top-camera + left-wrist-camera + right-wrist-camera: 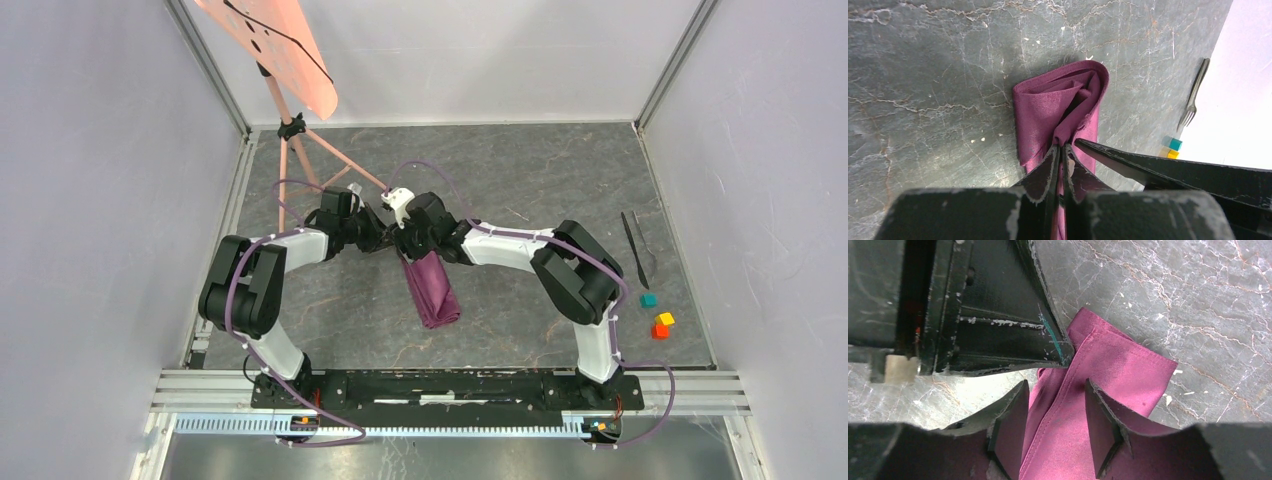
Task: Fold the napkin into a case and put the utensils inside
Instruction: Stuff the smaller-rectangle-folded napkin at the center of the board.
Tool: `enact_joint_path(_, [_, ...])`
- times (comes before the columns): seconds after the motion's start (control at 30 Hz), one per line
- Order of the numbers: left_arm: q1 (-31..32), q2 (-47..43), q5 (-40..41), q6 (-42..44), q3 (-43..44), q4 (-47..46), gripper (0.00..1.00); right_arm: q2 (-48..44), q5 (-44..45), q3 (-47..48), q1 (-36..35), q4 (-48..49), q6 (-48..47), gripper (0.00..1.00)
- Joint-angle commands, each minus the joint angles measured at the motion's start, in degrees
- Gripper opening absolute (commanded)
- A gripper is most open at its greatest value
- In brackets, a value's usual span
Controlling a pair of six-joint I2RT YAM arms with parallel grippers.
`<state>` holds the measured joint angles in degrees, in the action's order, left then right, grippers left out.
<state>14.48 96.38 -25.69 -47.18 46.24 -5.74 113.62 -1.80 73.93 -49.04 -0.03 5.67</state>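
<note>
Cloth is bunched inside the napkin's upper fold where my left gripper pinches it, so that gripper should open and take the napkin's stitched hem (pixel 1085 123) to smooth the fold.
The plum-maroon napkin (pixel 432 288) is folded into a narrow strip that hangs from its far end and trails toward the near edge of the table. My left gripper (pixel 385 240) is shut on the napkin's upper fold (pixel 1048 107), with the cloth pinched between its fingertips (pixel 1063 146). My right gripper (pixel 407 245) meets it from the other side and stands open. Its jaws straddle the stitched hem (pixel 1118 365) without pressing it (pixel 1055 385). The two utensils (pixel 635 248) lie side by side at the right, the fork (pixel 1193 95) among them.
Teal (pixel 648 299), yellow (pixel 666 319) and orange (pixel 659 331) cubes sit just nearer than the utensils. A salmon panel on a tripod stand (pixel 280 50) rises at the back left. Grey walls enclose the marbled table (pixel 520 170).
</note>
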Motion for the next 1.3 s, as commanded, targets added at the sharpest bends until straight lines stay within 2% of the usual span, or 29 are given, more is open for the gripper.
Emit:
enact_joint_path(0.0, [-0.24,-2.19,-1.19,-0.71,1.84,-0.41,0.09,1.02,1.36,2.44,-0.29,2.13,0.00,0.49])
enact_joint_path(0.17, [-0.24,-2.44,-1.20,-0.72,1.66,-0.41,0.08,2.01,1.45,2.95,-0.30,2.58,0.37,0.41])
enact_joint_path(0.33, [-0.22,-2.90,-1.20,-0.51,1.32,-0.45,0.10,2.12,1.45,2.98,-0.27,2.97,1.73,0.16])
enact_joint_path(0.37, [-0.21,-3.30,-0.91,-0.31,1.02,-0.44,0.15,1.89,1.45,2.72,-0.20,3.02,2.04,0.11])
enact_joint_path(0.43, [-0.18,-4.61,0.53,0.09,0.09,-0.33,0.31,1.55,1.45,2.73,-0.12,2.77,2.75,0.00])
enact_joint_path(0.5, [-0.26,-7.10,3.31,0.60,-1.29,0.17,0.47,0.79,1.45,2.23,0.23,2.63,3.98,0.00])
enact_joint_path(0.57, [-0.24,-10.66,7.26,1.55,-3.21,0.90,0.58,-0.44,1.10,1.01,0.75,3.30,5.29,0.00])
enact_joint_path(0.67, [-0.15,-13.95,13.47,3.66,-5.11,2.55,0.69,-2.40,-1.61,-1.23,1.75,5.20,7.18,0.00])
enact_joint_path(0.83, [1.04,-16.41,20.27,6.08,-9.29,0.05,0.65,-3.41,-6.53,-3.15,3.49,7.88,9.74,0.00])
enact_joint_path(1.1, [15.81,-18.16,39.29,23.14,-10.62,-4.10,0.61,-3.05,-11.64,-3.49,5.11,9.94,11.29,0.00])
enact_joint_path(1.27, [18.63,-13.60,44.67,29.42,-6.50,-2.25,0.48,-3.16,-12.46,-3.53,5.41,10.38,11.62,0.00])
